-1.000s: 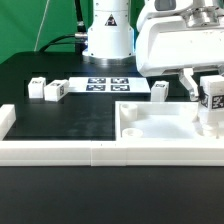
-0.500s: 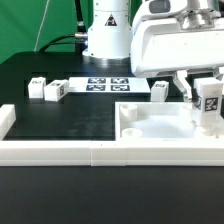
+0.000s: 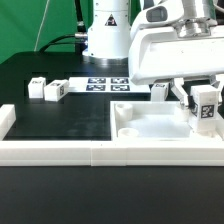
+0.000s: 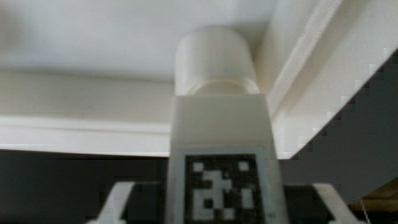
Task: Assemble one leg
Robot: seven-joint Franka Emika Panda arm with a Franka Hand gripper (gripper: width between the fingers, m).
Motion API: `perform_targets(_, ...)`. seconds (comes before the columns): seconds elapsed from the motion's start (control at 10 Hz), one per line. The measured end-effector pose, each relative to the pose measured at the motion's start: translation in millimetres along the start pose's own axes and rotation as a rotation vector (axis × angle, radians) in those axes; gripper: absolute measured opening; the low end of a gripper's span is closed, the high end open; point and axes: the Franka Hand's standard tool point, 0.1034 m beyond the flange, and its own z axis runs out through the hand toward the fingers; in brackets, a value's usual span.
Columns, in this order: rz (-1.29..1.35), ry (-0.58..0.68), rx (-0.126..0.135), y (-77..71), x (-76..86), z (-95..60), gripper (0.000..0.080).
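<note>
The upright leg in the tabletop's corner has my gripper slanting against it, so next I open, straighten my wrist and grab the leg's top (image 3: 205, 89) from above before turning it.
My gripper (image 3: 204, 103) is shut on a leg (image 3: 205, 110), a small white post with a black-and-white tag, held upright at the exterior view's right. The leg's lower end is down at the near right corner of the large white tabletop piece (image 3: 150, 128). In the wrist view the leg (image 4: 222, 120) fills the middle between my fingers (image 4: 128, 203), its rounded end against the tabletop's corner (image 4: 107, 95). I cannot tell whether the end is seated in a socket. Three more legs lie on the black mat: two at the left (image 3: 36, 88) (image 3: 55, 90) and one by the tabletop (image 3: 158, 90).
The marker board (image 3: 108, 84) lies flat on the black mat, in front of the robot base (image 3: 107, 35). A white raised rail (image 3: 60, 150) runs along the near edge, with a white block (image 3: 5, 118) at its left end.
My gripper has moved slightly down and toward the exterior view's left, carrying the leg lower onto the tabletop's corner. The other legs have not moved.
</note>
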Motion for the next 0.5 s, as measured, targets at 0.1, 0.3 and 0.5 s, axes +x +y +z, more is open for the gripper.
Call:
perform_targets(0.1,0.001,-0.009,0.002,0.0,-0.6,0.2,0.0303)
perform_targets(0.3,0.001,-0.019,0.003,-0.2,-2.9,1.2,0.0482)
perform_targets(0.5,0.001,-0.020,0.003,-0.2,-3.5,1.4,0.0611)
